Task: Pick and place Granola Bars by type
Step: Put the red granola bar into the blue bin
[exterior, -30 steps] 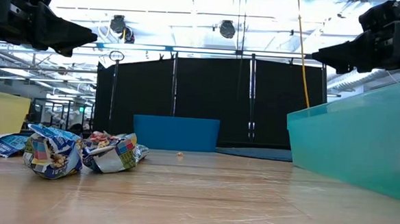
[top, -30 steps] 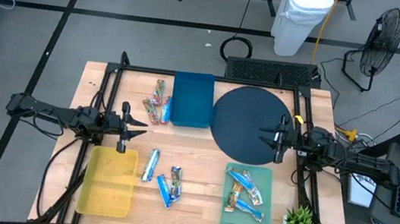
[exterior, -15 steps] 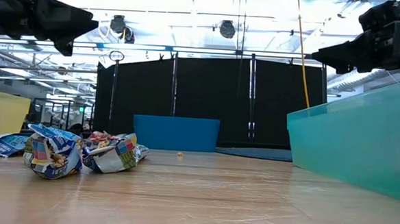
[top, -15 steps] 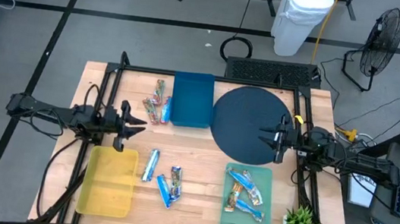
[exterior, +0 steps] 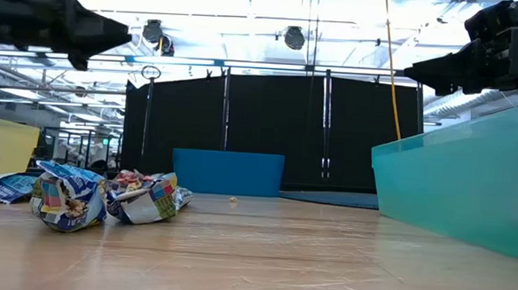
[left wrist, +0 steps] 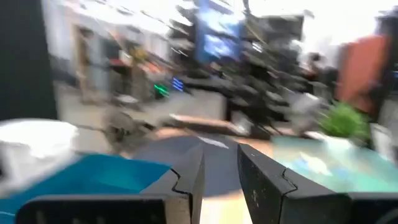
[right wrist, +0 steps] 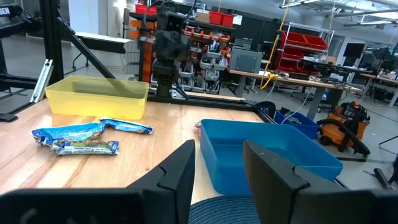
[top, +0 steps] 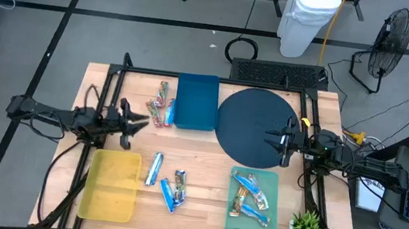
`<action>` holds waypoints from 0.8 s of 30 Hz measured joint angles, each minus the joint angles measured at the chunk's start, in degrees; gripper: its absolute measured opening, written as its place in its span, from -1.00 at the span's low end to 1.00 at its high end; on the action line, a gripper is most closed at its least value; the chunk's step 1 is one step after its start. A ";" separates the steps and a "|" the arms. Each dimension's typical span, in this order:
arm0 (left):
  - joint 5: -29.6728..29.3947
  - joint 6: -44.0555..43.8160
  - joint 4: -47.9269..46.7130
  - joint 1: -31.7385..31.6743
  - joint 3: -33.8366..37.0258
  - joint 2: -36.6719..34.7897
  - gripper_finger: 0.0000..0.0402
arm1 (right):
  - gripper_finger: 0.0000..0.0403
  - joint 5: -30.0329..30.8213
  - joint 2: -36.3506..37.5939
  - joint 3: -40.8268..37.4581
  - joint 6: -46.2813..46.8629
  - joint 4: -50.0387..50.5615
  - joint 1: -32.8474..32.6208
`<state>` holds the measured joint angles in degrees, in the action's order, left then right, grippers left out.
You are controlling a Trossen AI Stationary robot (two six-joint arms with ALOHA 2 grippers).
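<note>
The robot's left gripper should next move to the reddish granola bar beside the blue tray's near corner and close on the bar's middle [top: 154,114].
Several granola bars lie flat on the table. Reddish multicoloured ones [top: 160,106] lie beside the blue tray [top: 197,102]. Blue-and-white ones [top: 155,169] [top: 173,190] lie mid-table and show in the right wrist view [right wrist: 93,130]. Several more bars [top: 249,198] lie in the green tray [top: 231,226]. My left gripper [top: 143,121] [left wrist: 221,177] hovers open and empty above the table's left side, just beyond the yellow tray [top: 111,187]. My right gripper [top: 272,138] [right wrist: 219,168] hovers open and empty over the dark round mat [top: 252,112].
A black frame [top: 209,79] runs around the work area. A small green plant [top: 306,227] stands at the near right corner. Blue-and-white bars lie between the yellow tray and the green tray. In the low view two crumpled bars [exterior: 65,195] [exterior: 150,197] lie at the left.
My left gripper has swung its fingertips slightly toward the back of the table and tipped slightly upward, staying over the same spot at the table's left; its finger gap looks unchanged. The bars and trays have not moved.
</note>
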<state>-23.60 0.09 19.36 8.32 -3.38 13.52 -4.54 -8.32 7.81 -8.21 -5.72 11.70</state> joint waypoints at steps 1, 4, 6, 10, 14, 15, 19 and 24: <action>-4.28 -0.59 2.01 -0.03 -0.06 -0.02 -0.49 | -0.38 0.00 -0.02 0.00 0.01 0.00 0.00; -18.93 -8.23 -4.11 -1.11 -3.89 -0.04 -0.49 | -0.38 0.00 -0.02 0.00 0.00 0.00 0.00; -23.99 -17.76 -16.39 -2.76 -8.71 0.37 -0.49 | -0.38 0.00 -0.02 0.00 0.02 0.00 -0.01; -21.14 -39.25 -40.71 -7.49 -19.11 5.47 -0.49 | -0.38 0.00 -0.02 0.00 0.02 0.00 -0.02; -9.85 -48.14 -54.31 -12.99 -28.68 14.93 -0.49 | -0.38 0.00 -0.02 0.00 0.02 0.00 -0.02; -6.89 -48.66 -56.13 -14.50 -30.82 17.72 -0.49 | -0.38 0.00 -0.02 0.00 0.01 0.00 -0.02; 2.25 -48.26 -61.25 -20.11 -38.32 29.67 -0.43 | -0.38 0.00 -0.02 0.00 0.02 0.00 -0.02; 10.24 -48.34 -69.20 -27.31 -44.64 43.77 -0.16 | -0.38 0.00 -0.02 0.00 0.02 0.00 -0.02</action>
<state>-13.36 -48.25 -49.84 -18.99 -48.01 57.28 -4.54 -8.34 7.81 -8.19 -5.72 11.68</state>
